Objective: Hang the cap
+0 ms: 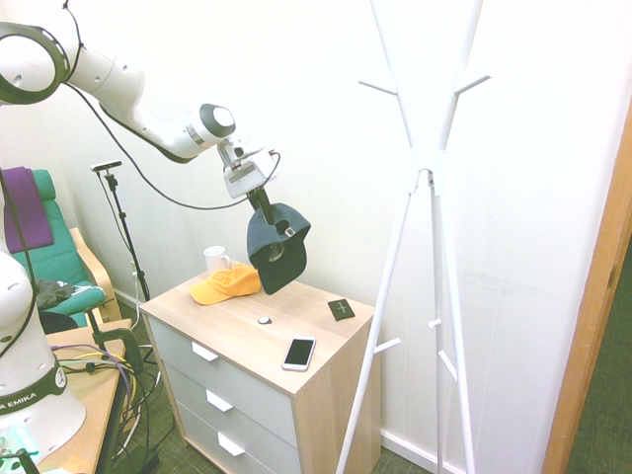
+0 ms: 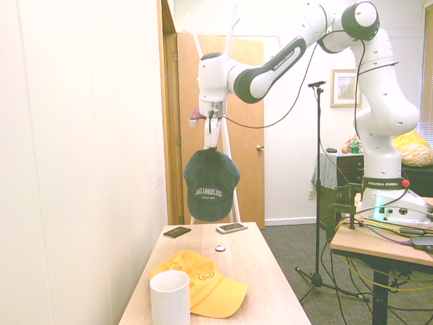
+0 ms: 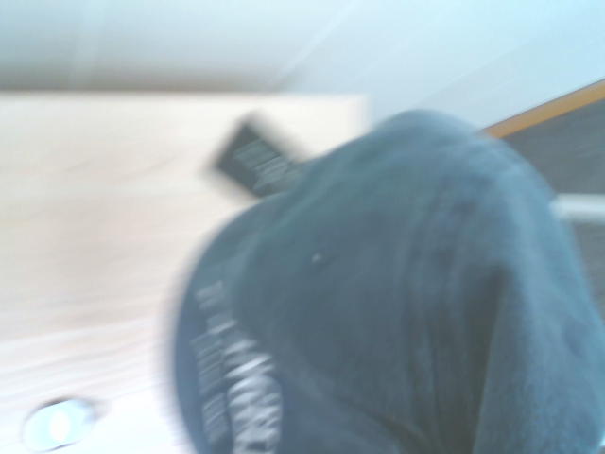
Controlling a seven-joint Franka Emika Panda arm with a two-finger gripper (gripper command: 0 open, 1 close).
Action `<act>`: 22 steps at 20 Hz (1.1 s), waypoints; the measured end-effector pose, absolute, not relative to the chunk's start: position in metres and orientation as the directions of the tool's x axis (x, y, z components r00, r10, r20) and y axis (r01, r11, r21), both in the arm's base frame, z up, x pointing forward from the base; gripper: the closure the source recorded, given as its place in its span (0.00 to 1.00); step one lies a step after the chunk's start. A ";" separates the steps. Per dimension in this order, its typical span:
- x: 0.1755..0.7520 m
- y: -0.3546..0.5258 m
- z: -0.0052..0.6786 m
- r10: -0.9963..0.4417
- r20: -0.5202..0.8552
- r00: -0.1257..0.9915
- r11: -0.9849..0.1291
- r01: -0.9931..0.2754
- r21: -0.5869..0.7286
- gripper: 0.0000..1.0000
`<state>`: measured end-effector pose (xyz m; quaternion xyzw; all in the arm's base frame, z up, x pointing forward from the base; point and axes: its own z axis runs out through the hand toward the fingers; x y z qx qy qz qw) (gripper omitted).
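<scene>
The gripper will release the navy cap high on the white coat stand (image 2: 232,105), in front of the wooden door.
The navy cap (image 1: 277,247) hangs in the air above the wooden dresser top (image 1: 237,314), its white lettering facing the second exterior camera (image 2: 212,185). My gripper (image 1: 263,207) is shut on the cap's top edge and holds it up. The right half of the wrist view is filled with the blurred cap (image 3: 397,303), with the dresser top at the left. To the right stands the white coat stand (image 1: 425,168), its upper pegs well above and to the right of the cap; it shows behind the arm (image 2: 226,40) in the second exterior view.
On the dresser lie an orange-yellow cap (image 1: 226,283), a white mug (image 1: 215,260), a phone (image 1: 299,353), a small black card (image 1: 341,309) and a small round disc (image 1: 264,320). A green chair (image 1: 54,257) stands at the left.
</scene>
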<state>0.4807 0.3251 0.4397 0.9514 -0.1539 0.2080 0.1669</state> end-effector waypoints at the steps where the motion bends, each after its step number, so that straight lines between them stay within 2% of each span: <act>1: 0.488 0.317 0.462 -0.214 0.481 0.850 -0.885 -0.377 0.273 1.00; 8: 0.538 0.227 0.620 -0.169 0.675 0.719 -0.796 -0.503 0.337 1.00; 13: 0.544 0.180 0.716 -0.155 0.755 0.638 -0.741 -0.580 0.338 1.00; 17: 0.540 0.149 0.763 -0.146 0.789 0.596 -0.705 -0.623 0.340 1.00; 22: 0.536 0.102 0.781 -0.188 0.798 0.572 -0.670 -0.669 0.322 1.00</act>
